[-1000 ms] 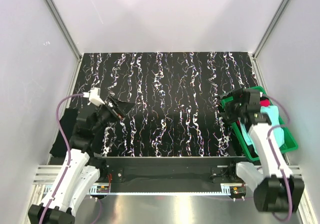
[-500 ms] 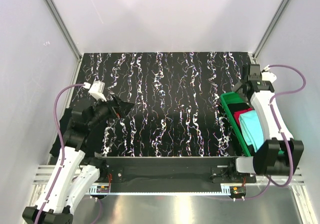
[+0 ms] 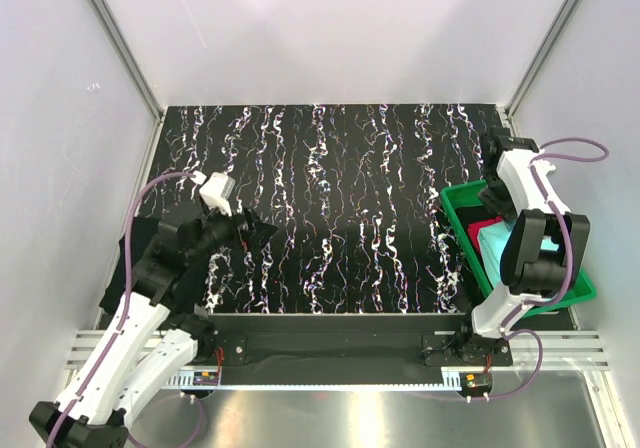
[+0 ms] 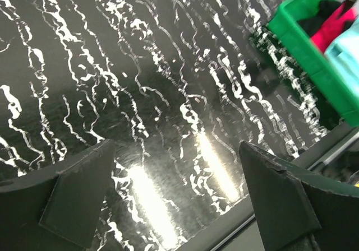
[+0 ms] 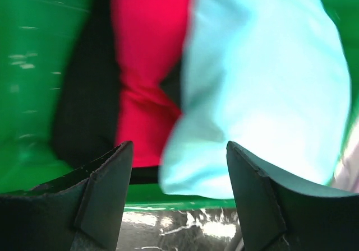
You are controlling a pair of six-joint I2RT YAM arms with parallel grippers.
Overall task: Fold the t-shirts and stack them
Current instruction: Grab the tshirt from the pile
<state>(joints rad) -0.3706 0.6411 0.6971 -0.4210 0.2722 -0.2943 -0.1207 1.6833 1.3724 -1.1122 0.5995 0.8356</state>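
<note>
Next, my left gripper closes on a corner of the turquoise-mint t-shirt once it lies spread over the middle of the marbled mat [image 3: 300, 248].
The t-shirts lie bunched in the green tray [image 3: 458, 208] at the right: a turquoise-mint one [image 3: 497, 255], a red-pink one [image 3: 474, 231] and a black one. The right wrist view shows them close: turquoise [image 5: 263, 83], red-pink [image 5: 148, 66], black [image 5: 87, 100]. My right gripper [image 3: 493, 201] hangs open and empty just above them [image 5: 179, 167]. My left gripper [image 3: 256, 231] is open and empty above the marbled mat's left part [image 4: 175, 167]. More black cloth [image 3: 128, 253] lies at the mat's left edge, partly hidden by my left arm.
The black marbled mat [image 3: 340, 198] covers the table. The tray also shows at the top right of the left wrist view [image 4: 303, 43]. White walls with metal posts close in on three sides. A metal rail runs along the near edge.
My right arm swung from the tray to the far right corner, then folded back over the tray's far end. My left gripper moved a little right, still open.
</note>
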